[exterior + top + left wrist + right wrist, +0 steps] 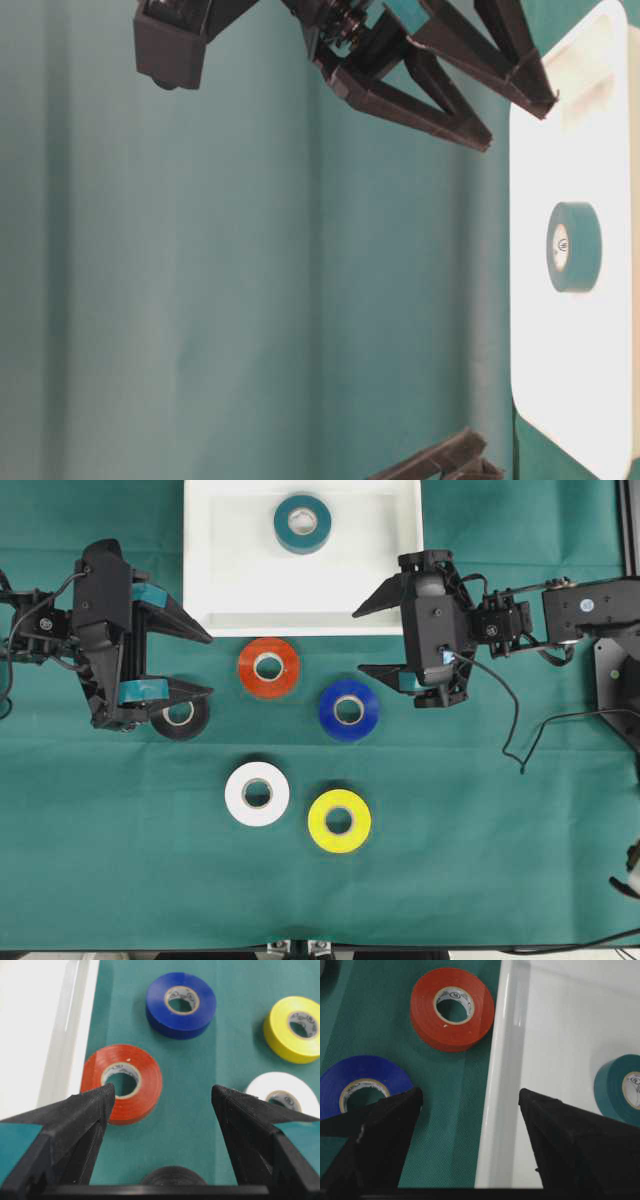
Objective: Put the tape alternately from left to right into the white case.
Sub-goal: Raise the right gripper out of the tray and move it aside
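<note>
Next, the left gripper closes on the black roll's side (192, 699) (153, 1180) that faces the white case, with one finger inside the roll's hole.
A teal tape roll (303, 523) (620, 1090) lies flat in the white case (230, 575) (555, 1035). On the green cloth below the case lie the red-orange (268, 667) (121, 1082), blue (349, 710) (181, 1005), white (257, 793) and yellow (339, 821) rolls. A black roll (181, 718) (173, 1176) sits partly under my left gripper's lower finger. My left gripper (208, 664) (162, 1095) is open and empty, left of the red-orange roll. My right gripper (358, 640) (470, 1097) is open and empty, straddling the case's front rim near its right corner.
Green cloth covers the whole table. A black cable (515, 720) trails from the right arm across the cloth. The right arm's base (615, 670) stands at the right edge. The case (560, 130) with the teal roll (573, 247) also shows at table level.
</note>
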Available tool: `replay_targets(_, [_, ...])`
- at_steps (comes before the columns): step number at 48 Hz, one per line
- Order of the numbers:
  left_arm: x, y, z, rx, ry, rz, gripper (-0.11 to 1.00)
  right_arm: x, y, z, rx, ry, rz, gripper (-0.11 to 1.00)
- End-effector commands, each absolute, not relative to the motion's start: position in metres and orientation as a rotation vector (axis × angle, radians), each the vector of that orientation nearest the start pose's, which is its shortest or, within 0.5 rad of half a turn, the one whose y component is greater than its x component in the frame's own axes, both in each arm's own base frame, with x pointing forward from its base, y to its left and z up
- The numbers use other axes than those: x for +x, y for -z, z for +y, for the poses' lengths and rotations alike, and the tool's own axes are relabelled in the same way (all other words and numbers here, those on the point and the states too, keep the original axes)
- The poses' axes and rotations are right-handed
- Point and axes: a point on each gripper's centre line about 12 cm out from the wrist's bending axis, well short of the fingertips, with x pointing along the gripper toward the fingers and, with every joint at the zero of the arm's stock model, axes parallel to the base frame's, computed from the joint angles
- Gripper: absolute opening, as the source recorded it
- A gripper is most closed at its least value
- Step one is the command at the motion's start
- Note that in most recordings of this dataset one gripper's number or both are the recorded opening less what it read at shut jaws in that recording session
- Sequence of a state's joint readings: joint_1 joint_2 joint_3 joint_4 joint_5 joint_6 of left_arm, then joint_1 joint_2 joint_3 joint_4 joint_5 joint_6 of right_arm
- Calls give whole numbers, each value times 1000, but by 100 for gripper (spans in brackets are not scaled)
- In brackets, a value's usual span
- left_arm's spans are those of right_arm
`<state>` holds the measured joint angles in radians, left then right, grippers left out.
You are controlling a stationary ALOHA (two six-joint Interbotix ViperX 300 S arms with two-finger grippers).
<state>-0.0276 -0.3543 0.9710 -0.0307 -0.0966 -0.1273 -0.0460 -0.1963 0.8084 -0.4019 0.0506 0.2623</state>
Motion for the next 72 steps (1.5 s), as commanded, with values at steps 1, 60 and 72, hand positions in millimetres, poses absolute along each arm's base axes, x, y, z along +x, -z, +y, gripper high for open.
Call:
replay_targets(1, [304,-208,-10,-153,-9,486,88,342,-202,-16,-123,12,609,84])
replay_targets(60, [275,-160,-11,-272,-83,808,88,346,-196,-15,-121,1,610,84])
replay_targets(72, [288,-133,-5,-270,-117,919,88,350,-193,-14,-121,-4,608,84])
